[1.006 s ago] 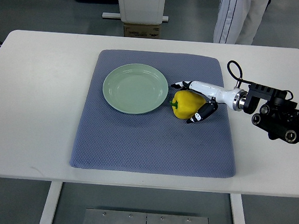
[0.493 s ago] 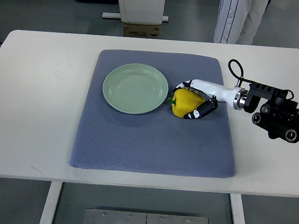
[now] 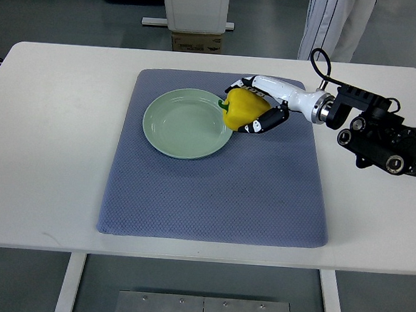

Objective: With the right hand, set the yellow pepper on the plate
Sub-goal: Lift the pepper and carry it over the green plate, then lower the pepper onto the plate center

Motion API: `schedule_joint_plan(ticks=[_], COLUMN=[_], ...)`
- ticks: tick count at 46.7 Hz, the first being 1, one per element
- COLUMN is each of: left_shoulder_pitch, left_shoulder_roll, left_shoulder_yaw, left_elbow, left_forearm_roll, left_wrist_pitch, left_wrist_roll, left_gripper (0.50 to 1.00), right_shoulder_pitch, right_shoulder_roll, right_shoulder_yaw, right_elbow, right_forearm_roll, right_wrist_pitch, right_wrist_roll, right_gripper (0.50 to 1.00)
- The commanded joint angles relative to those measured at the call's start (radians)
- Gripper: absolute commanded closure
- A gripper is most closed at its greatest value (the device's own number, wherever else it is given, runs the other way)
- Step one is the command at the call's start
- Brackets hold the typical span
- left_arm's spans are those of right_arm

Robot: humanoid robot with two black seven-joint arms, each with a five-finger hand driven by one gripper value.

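Note:
The robot's right gripper should release the yellow pepper near the middle of the empty green plate (image 3: 197,122). The pepper is still lifted above the blue mat.
My right hand (image 3: 249,103) is shut on the yellow pepper (image 3: 241,109) and holds it lifted above the blue mat, at the right rim of the green plate (image 3: 181,129). The pepper's green stem points left toward the plate. White fingers wrap over the top of the pepper and the dark thumb presses its lower right side. The plate has nothing on it. The right arm (image 3: 381,136) comes in from the right edge. The left arm is out of view.
The blue-grey mat (image 3: 212,192) covers the middle of the white table (image 3: 52,138). A person's legs in white trousers (image 3: 331,25) stand behind the table at the back right. A white pedestal with a cardboard box (image 3: 197,27) stands behind the table.
My right hand closed on the pepper, lifted it off the mat and carried it up and left, to the plate's right rim.

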Motion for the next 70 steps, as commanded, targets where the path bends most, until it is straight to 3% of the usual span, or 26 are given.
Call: schedule_joint_plan(ticks=[1, 19, 33, 70], left_shoulder_pitch=[0.0, 0.0, 0.0, 0.0], left_shoulder_roll=[0.0, 0.0, 0.0, 0.0], left_shoulder_yaw=[0.0, 0.0, 0.0, 0.0], left_elbow=[0.001, -0.001, 0.001, -0.001], left_forearm_roll=[0.0, 0.0, 0.0, 0.0], left_wrist_pitch=[0.0, 0.0, 0.0, 0.0], left_wrist_roll=[0.0, 0.0, -0.001, -0.001], left_gripper=[0.5, 0.5, 0.5, 0.5], right_shoulder_pitch=[0.013, 0.059, 0.069, 0.012], right_shoulder_roll=[0.038, 0.216, 0.216, 0.216], right_shoulder_yaw=[0.021, 0.027, 0.027, 0.001], right_elbow=[-0.001, -0.061, -0.109, -0.093], right_forearm_roll=[0.003, 0.012, 0.012, 0.01], right_wrist_pitch=[0.0, 0.0, 0.0, 0.009], right_wrist_roll=[-0.028, -0.079, -0.094, -0.091], right_gripper=[1.0, 1.0, 1.0, 1.0])
